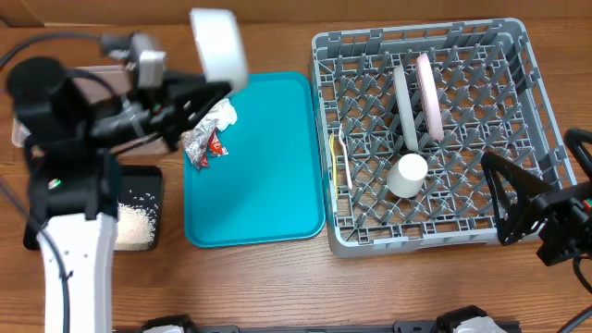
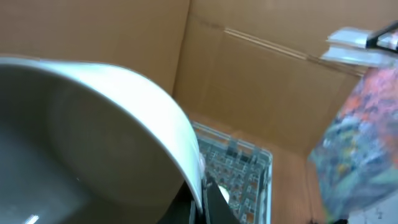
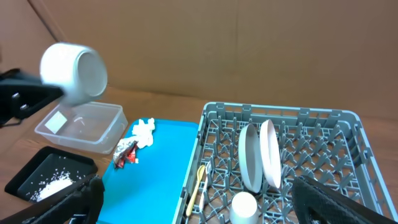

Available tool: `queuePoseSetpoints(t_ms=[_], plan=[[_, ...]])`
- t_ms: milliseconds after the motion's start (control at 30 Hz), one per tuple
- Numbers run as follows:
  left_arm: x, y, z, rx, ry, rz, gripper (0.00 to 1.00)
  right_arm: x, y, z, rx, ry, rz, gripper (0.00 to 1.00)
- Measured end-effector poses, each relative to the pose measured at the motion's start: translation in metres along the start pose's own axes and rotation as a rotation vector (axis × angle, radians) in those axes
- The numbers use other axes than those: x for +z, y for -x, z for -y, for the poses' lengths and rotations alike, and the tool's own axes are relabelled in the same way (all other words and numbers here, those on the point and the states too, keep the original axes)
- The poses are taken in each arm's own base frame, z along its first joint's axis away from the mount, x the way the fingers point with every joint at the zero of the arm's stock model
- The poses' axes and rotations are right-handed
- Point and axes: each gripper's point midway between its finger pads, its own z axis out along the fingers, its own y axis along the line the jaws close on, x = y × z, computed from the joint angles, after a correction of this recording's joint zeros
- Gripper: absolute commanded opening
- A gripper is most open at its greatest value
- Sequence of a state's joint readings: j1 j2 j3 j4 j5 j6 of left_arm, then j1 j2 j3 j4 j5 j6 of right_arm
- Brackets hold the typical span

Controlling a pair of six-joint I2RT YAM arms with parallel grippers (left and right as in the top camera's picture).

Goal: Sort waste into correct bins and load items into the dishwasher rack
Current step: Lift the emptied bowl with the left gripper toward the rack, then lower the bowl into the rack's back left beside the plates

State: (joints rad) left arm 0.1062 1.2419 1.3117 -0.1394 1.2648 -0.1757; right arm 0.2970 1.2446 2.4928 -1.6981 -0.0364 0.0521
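Observation:
The small white bowl, now tilted high above the teal tray, will be let go by my left gripper between the rack's upright plates and its tray-side [image 1: 351,100].
My left gripper [image 1: 211,91] is shut on the rim of the small white bowl [image 1: 218,43] and holds it tilted, high above the teal tray's far-left corner. The bowl fills the left wrist view [image 2: 93,137] and shows in the right wrist view [image 3: 74,71]. Crumpled tissue [image 1: 225,115], a foil wrapper [image 1: 196,144] and a red packet [image 1: 215,149] lie on the tray. Rice [image 1: 135,224] lies in the black tray [image 1: 152,176]. The rack [image 1: 532,111] holds two upright plates [image 1: 405,106] [image 1: 428,95], an upturned white cup [image 1: 407,174] and a yellow utensil [image 1: 335,153]. My right gripper [image 1: 507,199] is open and empty.
The teal serving tray [image 1: 259,185] lies between the bins and the rack. The clear tub [image 3: 81,127] stands behind the black tray, mostly hidden under my left arm in the overhead view. A cardboard wall runs along the back.

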Motion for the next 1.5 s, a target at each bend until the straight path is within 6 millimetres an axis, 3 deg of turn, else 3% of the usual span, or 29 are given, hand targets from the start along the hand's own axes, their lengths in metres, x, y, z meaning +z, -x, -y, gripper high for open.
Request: queuePoseSetpoints(t_ms=[100, 200, 367, 600, 900, 1133, 1233, 1500], plan=[[0.025, 0.004, -0.009, -0.069, -0.033, 0.021, 0.04, 0.0, 0.0, 0.0, 0.0, 0.0, 0.0, 1.0], [0.049, -0.008, -0.027, -0.178, -0.061, 0.01, 0.04, 0.0, 0.0, 0.0, 0.0, 0.0, 0.0, 1.0], [0.112, -0.052, -0.062, -0.318, -0.164, -0.02, 0.04, 0.0, 0.0, 0.0, 0.0, 0.0, 0.0, 1.0], [0.172, -0.1, -0.076, -0.446, -0.279, -0.003, 0.04, 0.0, 0.0, 0.0, 0.0, 0.0, 0.0, 1.0], [0.202, -0.16, -0.099, -0.609, -0.346, 0.06, 0.05, 0.0, 0.0, 0.0, 0.0, 0.0, 0.0, 1.0], [0.222, -0.202, -0.099, -0.753, -0.366, 0.04, 0.04, 0.0, 0.0, 0.0, 0.0, 0.0, 0.0, 1.0], [0.229, -0.213, -0.095, -0.788, -0.37, 0.023, 0.04, 0.0, 0.0, 0.0, 0.0, 0.0, 0.0, 1.0], [0.233, -0.218, -0.095, -0.822, -0.357, 0.012, 0.04, 0.0, 0.0, 0.0, 0.0, 0.0, 0.0, 1.0]])
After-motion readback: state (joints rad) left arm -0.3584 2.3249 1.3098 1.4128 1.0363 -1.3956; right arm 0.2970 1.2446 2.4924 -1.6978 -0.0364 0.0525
